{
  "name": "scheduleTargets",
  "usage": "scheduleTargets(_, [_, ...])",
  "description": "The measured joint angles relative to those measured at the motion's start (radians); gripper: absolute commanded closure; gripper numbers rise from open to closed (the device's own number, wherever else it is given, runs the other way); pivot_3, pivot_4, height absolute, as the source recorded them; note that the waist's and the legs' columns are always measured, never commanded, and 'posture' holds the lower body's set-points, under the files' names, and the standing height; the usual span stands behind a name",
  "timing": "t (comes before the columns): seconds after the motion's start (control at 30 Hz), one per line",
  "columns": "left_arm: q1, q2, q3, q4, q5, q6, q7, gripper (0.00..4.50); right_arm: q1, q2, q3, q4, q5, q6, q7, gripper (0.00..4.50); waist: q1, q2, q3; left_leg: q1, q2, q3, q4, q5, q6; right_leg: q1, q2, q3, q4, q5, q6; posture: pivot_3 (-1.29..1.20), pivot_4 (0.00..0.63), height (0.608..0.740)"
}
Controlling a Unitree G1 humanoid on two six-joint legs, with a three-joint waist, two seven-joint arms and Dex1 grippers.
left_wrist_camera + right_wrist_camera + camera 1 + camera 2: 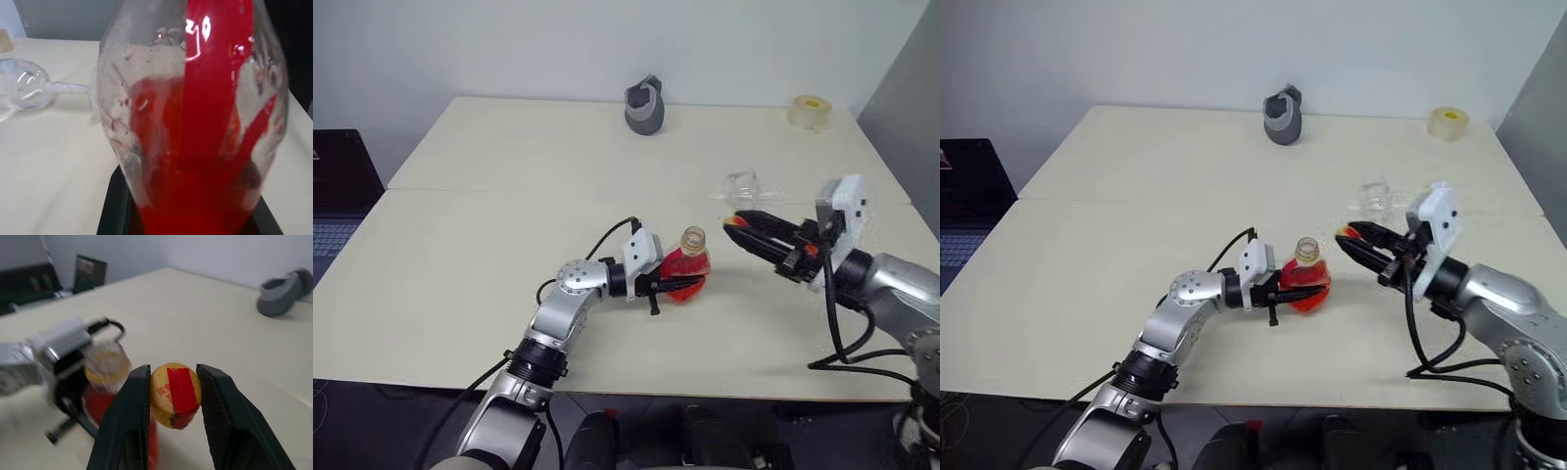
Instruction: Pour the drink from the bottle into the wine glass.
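Next, my left gripper releases the bottle, now upright near the table's front, on the bare table point(561, 227) just before the seam, toward the laptop.
A small clear bottle point(686, 266) stands upright near the table's front, its neck uncapped and its lower half full of the red drink point(195, 171). My left gripper point(695, 284) is shut on the bottle's belly from the left. Just right of it and a little higher, my right gripper point(736, 221) is shut on the red-and-yellow cap point(175, 394), clear of the bottle's mouth. The wine glass point(744, 186) sits behind the right gripper. In the left wrist view the wine glass point(24, 88) looks to lie on its side, stem toward the bottle.
A grey mug-like object point(646, 106) stands at the table's far edge, and a roll of tape point(811, 111) sits at the far right corner. A laptop point(337, 186) rests off the table to the left. Cables trail from both arms across the table point(489, 225).
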Motion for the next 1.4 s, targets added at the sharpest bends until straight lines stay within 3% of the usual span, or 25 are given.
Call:
scheduleTargets(0.17, [0.001,0.005,-0.001,-0.04,-0.023,0.017,-0.029,3.74,0.248,0.013,-0.047,0.109,-0.189,-0.143,0.013,3.37,0.0,0.0,0.0,0.001,0.0,0.004,0.0,0.0,0.0,0.0,0.0,0.001,0.001,0.0,0.0,0.0,0.15,0.74])
scheduleTargets(0.43, [-0.009,0.01,-0.012,-0.044,-0.026,0.017,-0.07,3.74,0.318,0.104,0.025,0.304,-0.349,-0.308,0.043,3.37,-0.009,0.002,-0.001,0.006,0.001,0.012,-0.002,0.0,0.0,0.0,0.002,0.003,0.004,0.0,0.0,0.0,0.15,0.74])
scheduleTargets(0.77, [-0.013,0.012,-0.012,-0.044,-0.025,0.016,-0.069,3.74,0.331,0.119,0.059,0.367,-0.381,-0.341,0.111,0.0,-0.006,0.002,-0.001,0.006,0.001,0.012,-0.002,0.0,0.0,0.001,0.002,0.003,0.003,0.0,0.0,0.0,0.15,0.74])
scheduleTargets(1.0, [-0.01,0.021,0.027,-0.034,-0.02,0.015,0.01,3.74,0.407,0.024,-0.024,0.306,-0.322,-0.289,0.203,0.0,-0.001,0.002,-0.001,0.005,0.0,0.011,-0.001,0.0,0.0,0.001,0.001,0.004,0.003,-0.001,0.001,0.0,0.15,0.74])
scheduleTargets(1.13, [-0.013,0.015,0.112,0.014,-0.005,-0.011,0.14,3.74,0.346,-0.038,-0.051,0.176,-0.248,-0.221,0.243,0.0,-0.011,0.002,-0.001,0.008,0.002,0.011,-0.002,0.0,0.0,0.001,0.002,0.005,0.004,-0.001,0.001,0.0,0.15,0.74])
scheduleTargets(1.27, [-0.019,0.002,0.231,0.122,0.016,-0.056,0.332,3.74,0.113,-0.048,0.092,0.079,-0.234,-0.164,0.236,0.0,-0.013,0.002,-0.001,0.008,0.002,0.011,-0.002,0.0,0.0,0.001,0.002,0.003,0.004,-0.001,0.001,0.0,0.15,0.74])
scheduleTargets(1.4, [-0.026,0.021,0.326,0.235,0.033,-0.126,0.454,3.75,-0.097,0.037,0.272,0.079,-0.262,-0.128,0.209,0.0,-0.005,0.001,-0.001,0.003,0.001,0.009,-0.001,0.0,0.0,-0.001,0.001,0.002,0.002,0.0,0.001,0.0,0.15,0.74])
